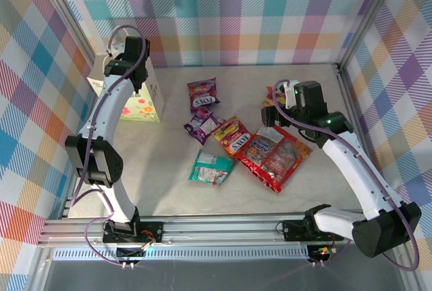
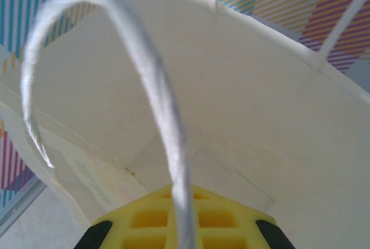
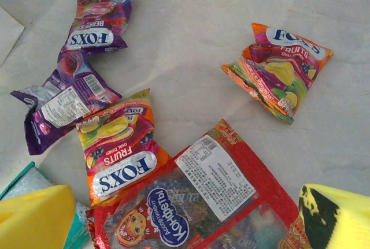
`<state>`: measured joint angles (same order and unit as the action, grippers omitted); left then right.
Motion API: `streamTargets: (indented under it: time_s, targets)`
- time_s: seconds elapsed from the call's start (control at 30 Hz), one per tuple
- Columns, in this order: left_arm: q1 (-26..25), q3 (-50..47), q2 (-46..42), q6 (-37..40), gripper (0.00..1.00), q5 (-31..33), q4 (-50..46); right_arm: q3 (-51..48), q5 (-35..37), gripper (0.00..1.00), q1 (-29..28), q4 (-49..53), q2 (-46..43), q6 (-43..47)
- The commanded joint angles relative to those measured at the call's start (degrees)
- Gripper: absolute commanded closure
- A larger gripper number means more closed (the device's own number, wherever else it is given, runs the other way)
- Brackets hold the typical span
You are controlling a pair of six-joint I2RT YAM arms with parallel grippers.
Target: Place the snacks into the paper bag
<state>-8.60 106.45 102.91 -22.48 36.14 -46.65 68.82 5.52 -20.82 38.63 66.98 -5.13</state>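
The robot's left gripper will set the white paper bag down on the bare tabletop (image 1: pixel 144 155) between the teal packet and the checked side of the wall.
The white paper bag (image 1: pixel 147 107) with a flower print stands at the far left, and my left gripper (image 1: pixel 137 83) is at its top edge. In the left wrist view the bag's white inner wall (image 2: pixel 260 99) is close, and my left gripper (image 2: pixel 184 220) is shut on its cord handle (image 2: pixel 156 75). Several snacks lie mid-table: two purple packets (image 1: pixel 202 94) (image 1: pixel 202 124), an orange-red one (image 1: pixel 234 136), a large red one (image 1: pixel 275 156), a teal one (image 1: pixel 211 167). My right gripper (image 3: pixel 185 226) hangs open over the large red packet (image 3: pixel 202 203). A small fruit packet (image 3: pixel 277 70) lies beyond it.
Checked walls with metal posts close in the table on three sides. A metal rail (image 1: pixel 216 227) runs along the near edge between the arm bases. Bare tabletop (image 1: pixel 162 156) lies between the bag and the packets.
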Motion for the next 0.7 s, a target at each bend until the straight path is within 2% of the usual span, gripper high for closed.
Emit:
streamTargets:
  time_s: [0.0, 0.67]
  targets:
    - [-0.3, 0.1, -3.0, 1.5, 1.00, -5.0, -2.7, 0.7, 0.6, 0.01, -0.4, 0.9, -2.2, 0.2]
    - [-0.4, -14.2, -20.6, 4.4, 1.00, -11.2, -7.8, -1.5, -1.3, 0.01, -0.4, 2.5, -7.1, -4.3]
